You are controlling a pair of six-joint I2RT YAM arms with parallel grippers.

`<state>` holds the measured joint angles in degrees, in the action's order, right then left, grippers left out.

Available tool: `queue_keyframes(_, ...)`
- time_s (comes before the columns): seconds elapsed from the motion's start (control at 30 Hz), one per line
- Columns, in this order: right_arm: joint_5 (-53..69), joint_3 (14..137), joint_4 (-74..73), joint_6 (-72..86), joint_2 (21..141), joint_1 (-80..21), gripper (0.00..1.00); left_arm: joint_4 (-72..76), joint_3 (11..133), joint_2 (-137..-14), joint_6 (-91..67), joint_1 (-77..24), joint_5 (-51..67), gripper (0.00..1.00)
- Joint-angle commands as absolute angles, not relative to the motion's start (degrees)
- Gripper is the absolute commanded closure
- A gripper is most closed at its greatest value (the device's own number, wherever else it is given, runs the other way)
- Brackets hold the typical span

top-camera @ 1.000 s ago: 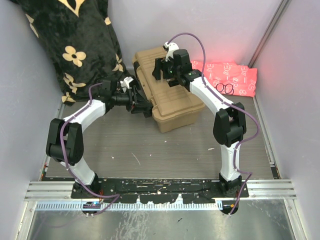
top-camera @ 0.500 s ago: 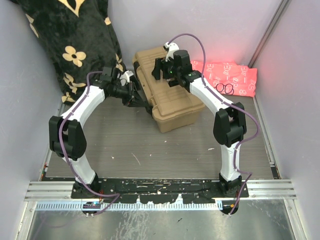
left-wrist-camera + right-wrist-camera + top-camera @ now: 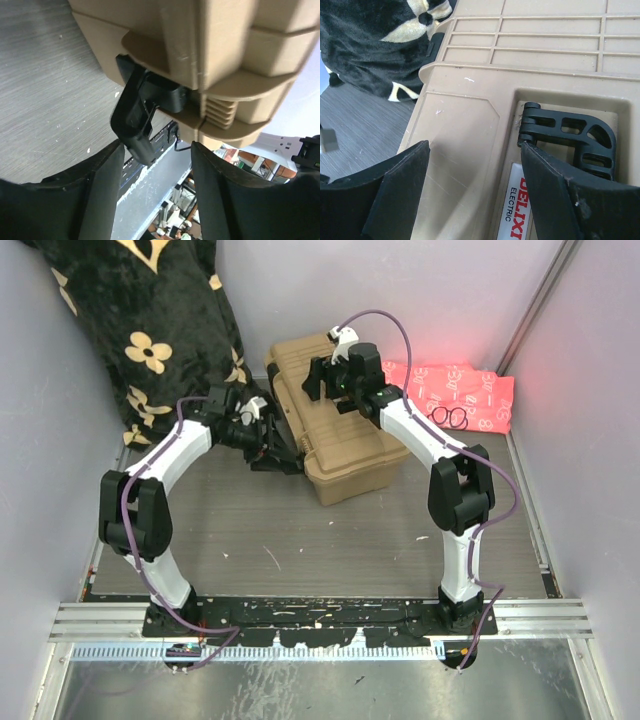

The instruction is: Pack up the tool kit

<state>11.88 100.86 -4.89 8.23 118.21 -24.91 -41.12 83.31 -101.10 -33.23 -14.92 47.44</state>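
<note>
Next, I open my left gripper, as the black latch juts away from the toolbox's ribbed catch, take the latch's loose end (image 3: 142,152), and swing it toward the catch.
The tool kit is a tan hard-plastic toolbox (image 3: 345,445) with its ribbed lid down, standing at the back middle of the table. My left gripper (image 3: 282,452) is at the box's left side, open. In the left wrist view a black latch (image 3: 140,117) sticks out from the box's seam (image 3: 225,60), its tip just ahead of the gap between my fingers (image 3: 100,200), untouched. My right gripper (image 3: 325,380) is open low over the lid (image 3: 470,120), whether touching I cannot tell. Its right finger (image 3: 560,200) is beside the folded black handle (image 3: 570,135).
A black floral blanket (image 3: 150,330) hangs at the back left, close to the box's far corner (image 3: 375,45). A pink patterned cloth (image 3: 460,395) with black rings (image 3: 448,417) on it lies at the back right. Walls close in both sides.
My left arm shifted only a little, staying beside the box's left side. The right arm has hardly moved.
</note>
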Motion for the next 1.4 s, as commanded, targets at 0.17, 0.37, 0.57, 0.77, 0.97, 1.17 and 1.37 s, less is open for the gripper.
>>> queue_keyframes(0.17,6.01,89.78,-47.26,14.90,130.62,-20.72,0.20,-7.51,66.66,-93.81,-48.85,-17.47,50.98,0.32)
queue_keyframes(0.37,5.09,89.92,-48.61,14.77,129.50,-20.72,0.20,10.67,59.26,-93.52,-56.64,-19.03,48.44,0.32)
queue_keyframes(0.57,3.97,89.15,-49.57,14.33,128.19,-20.69,0.20,18.00,56.81,-94.01,-58.43,-19.08,47.18,0.36)
queue_keyframes(0.77,3.78,88.70,-49.66,14.59,127.77,-20.71,0.20,26.94,53.81,-94.06,-63.28,-19.08,47.07,0.42)
queue_keyframes(0.97,3.69,88.92,-49.83,14.74,127.66,-20.73,0.20,28.89,52.26,-92.88,-65.09,-19.08,47.80,0.69)
queue_keyframes(1.17,3.93,89.03,-49.53,14.98,127.93,-20.81,0.20,27.37,51.38,-90.57,-65.40,-19.00,48.45,0.95)
queue_keyframes(1.37,4.04,88.67,-49.19,14.88,127.86,-20.87,0.20,20.50,54.31,-87.39,-63.95,-18.48,49.56,0.95)
